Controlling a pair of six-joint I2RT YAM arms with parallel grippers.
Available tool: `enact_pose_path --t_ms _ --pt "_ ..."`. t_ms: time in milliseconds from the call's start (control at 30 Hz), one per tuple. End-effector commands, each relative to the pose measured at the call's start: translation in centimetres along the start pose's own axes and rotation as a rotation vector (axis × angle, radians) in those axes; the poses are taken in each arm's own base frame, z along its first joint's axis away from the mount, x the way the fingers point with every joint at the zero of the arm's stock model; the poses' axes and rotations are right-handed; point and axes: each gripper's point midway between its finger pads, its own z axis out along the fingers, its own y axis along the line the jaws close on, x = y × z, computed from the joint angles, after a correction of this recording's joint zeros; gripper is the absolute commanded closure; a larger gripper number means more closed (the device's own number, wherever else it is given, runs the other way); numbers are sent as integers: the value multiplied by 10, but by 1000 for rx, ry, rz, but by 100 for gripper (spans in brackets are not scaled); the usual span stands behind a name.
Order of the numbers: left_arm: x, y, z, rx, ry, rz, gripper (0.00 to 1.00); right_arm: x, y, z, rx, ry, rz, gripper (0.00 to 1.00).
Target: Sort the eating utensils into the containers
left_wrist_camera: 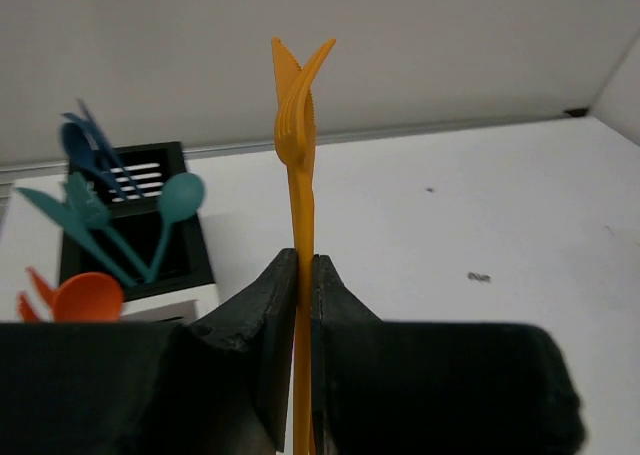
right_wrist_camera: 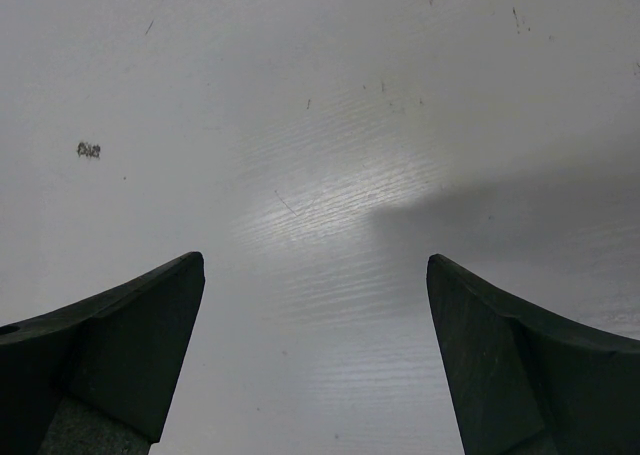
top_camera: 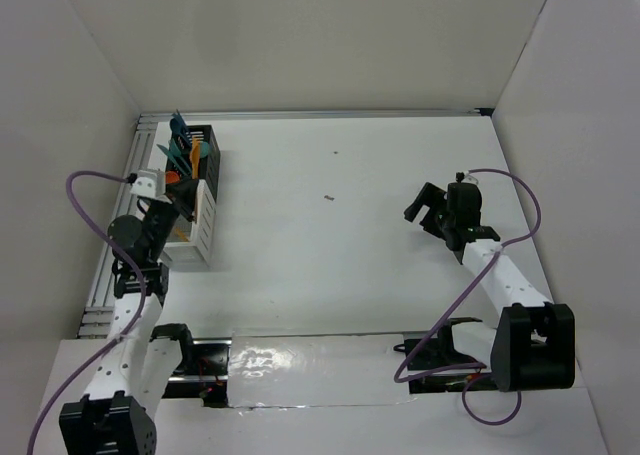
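Observation:
Next, my left gripper releases the orange fork in the near compartment of the white bin (top_camera: 188, 227). It is now held upright over that bin.
My left gripper (top_camera: 181, 203) (left_wrist_camera: 304, 275) is shut on the handle of an orange fork (left_wrist_camera: 297, 135), held upright with its tines up, over the white bin (top_camera: 198, 230) (left_wrist_camera: 180, 299). The black bin (top_camera: 207, 147) (left_wrist_camera: 188, 267) stands just behind the white one and holds blue (left_wrist_camera: 85, 140) and teal utensils (left_wrist_camera: 178, 197). A red-orange spoon (left_wrist_camera: 88, 297) sticks out of the white bin. My right gripper (top_camera: 432, 210) (right_wrist_camera: 315, 275) is open and empty, just above the bare white table on the right.
Both bins stand at the far left by an aluminium rail (top_camera: 105, 265). White walls close in the table on three sides. A small dark speck (top_camera: 328, 197) (right_wrist_camera: 88, 150) lies mid-table. A shiny foil strip (top_camera: 310, 370) runs along the near edge.

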Motion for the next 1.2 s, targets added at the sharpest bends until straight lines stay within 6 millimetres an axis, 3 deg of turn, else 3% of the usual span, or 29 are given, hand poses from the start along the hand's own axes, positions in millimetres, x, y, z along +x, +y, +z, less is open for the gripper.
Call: enact_pose_path --t_ms 0,200,400,467,600,633,667,967,1100,1167 --pt "-33 27 -7 -125 -110 11 100 -15 11 -6 -35 -52 -19 2" --pt "-32 56 -22 -237 -165 36 100 -17 13 -5 -38 -54 -24 2" --pt "-13 72 -22 -286 -117 29 100 -17 13 -5 -37 -53 -20 2" --pt "-14 80 -25 -330 -132 35 100 -16 12 -4 -36 -50 -22 2" --pt "0 80 -33 -331 -144 36 100 -16 11 -3 -30 -45 -20 2" --pt "14 80 -34 -332 -116 29 100 -15 10 -3 -29 -44 -20 2" --pt "6 79 -34 -325 -142 42 99 -15 11 -2 -29 -42 -19 2" --pt "26 80 -37 -316 -152 60 99 -14 8 -1 -17 -40 -20 2" --pt "28 81 -40 -326 -161 60 92 -13 8 0 -16 -35 -22 2" --pt "26 79 -41 -323 -160 59 78 -13 8 1 -14 -35 -17 2"
